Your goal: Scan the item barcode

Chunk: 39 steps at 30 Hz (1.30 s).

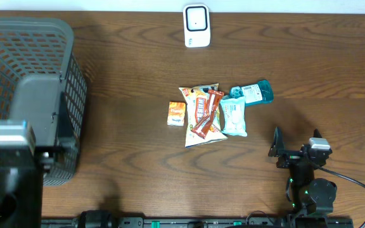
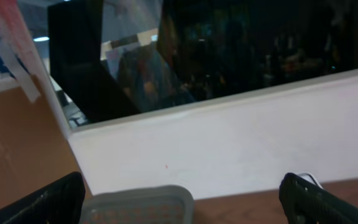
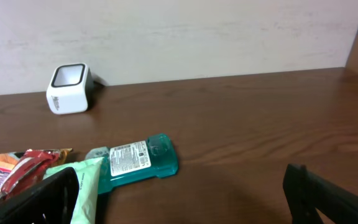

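Observation:
My right gripper needs to close on the middle of the red bar (image 1: pixel 208 114) (image 3: pixel 22 177), which is lying on top of the large printed bag next to the pale green packet.
The white barcode scanner (image 1: pixel 196 25) (image 3: pixel 69 89) stands at the table's far edge. The items lie in a heap mid-table: a teal bottle (image 1: pixel 253 93) (image 3: pixel 142 160) with a white label, a pale green packet (image 1: pixel 234 116) (image 3: pixel 86 186), a red bar (image 1: pixel 208 114) on a snack bag (image 1: pixel 201 130), and a small orange packet (image 1: pixel 177 113). My right gripper (image 1: pixel 295 140) (image 3: pixel 185 199) is open and empty, low over the table, near and to the right of the heap. My left gripper (image 2: pixel 179 205) is open and empty, raised above the basket, facing the wall.
A grey mesh basket (image 1: pixel 37 38) (image 2: pixel 138 202) fills the table's left end, with the left arm (image 1: pixel 18 139) raised over its near side. A pale wall runs behind the table's far edge. Bare wood lies between the heap and the scanner.

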Motion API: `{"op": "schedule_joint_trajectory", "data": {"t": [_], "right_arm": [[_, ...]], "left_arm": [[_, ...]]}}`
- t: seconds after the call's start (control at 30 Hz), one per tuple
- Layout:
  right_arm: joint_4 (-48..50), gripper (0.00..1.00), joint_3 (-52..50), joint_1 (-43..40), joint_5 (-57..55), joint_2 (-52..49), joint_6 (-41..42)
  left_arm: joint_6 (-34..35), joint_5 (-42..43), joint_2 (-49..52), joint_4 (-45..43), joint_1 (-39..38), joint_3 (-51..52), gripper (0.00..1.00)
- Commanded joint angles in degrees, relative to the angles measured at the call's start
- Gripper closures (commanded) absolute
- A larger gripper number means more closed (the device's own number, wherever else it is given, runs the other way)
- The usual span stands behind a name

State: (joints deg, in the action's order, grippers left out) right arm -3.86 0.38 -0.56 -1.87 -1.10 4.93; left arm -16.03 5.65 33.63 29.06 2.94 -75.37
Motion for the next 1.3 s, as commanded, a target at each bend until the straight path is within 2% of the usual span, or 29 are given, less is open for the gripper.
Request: {"op": "schedule_joint_trajectory", "data": {"t": [0.0,0.07,0.23,0.37,0.6,0.87,1.1,1.27], "right_arm": [[-0.3,0.01,-0.1,-0.2,2.8,0.0,0.2],[-0.2,0.01,-0.1,-0.2,5.7,0.0,6.4],[0.8,0.01,-0.1,-0.2,17.8,0.0,37.7],[1.4,0.01,-0.1,-0.2,27.0,0.0,47.4],[1.5,0.01,-0.1,-0.2,44.2,0.0,47.8],[1.8,0.01,-0.1,-0.2,53.9,0.0,45.7],[1.7,0.01,0.0,-0.2,55.3,0.0,43.0],[1.8,0.01,1.1,-0.2,54.8,0.0,43.0]], "left_arm": [[1.8,6.1,-2.5,1.4,1.5,0.5,0.0],[1.8,6.1,-4.2,1.5,1.1,0.6,0.0],[1.8,8.5,-8.7,1.8,-0.3,0.6,0.0],[1.8,12.5,-12.1,2.9,-0.4,0.6,0.0],[1.8,16.5,-19.4,3.4,-3.1,2.5,0.0],[1.8,19.0,-25.3,3.0,-5.3,4.3,0.0],[1.8,19.1,-31.9,1.5,-6.6,7.9,0.0],[1.8,23.8,-33.4,1.7,-7.6,8.9,0.0]]}}
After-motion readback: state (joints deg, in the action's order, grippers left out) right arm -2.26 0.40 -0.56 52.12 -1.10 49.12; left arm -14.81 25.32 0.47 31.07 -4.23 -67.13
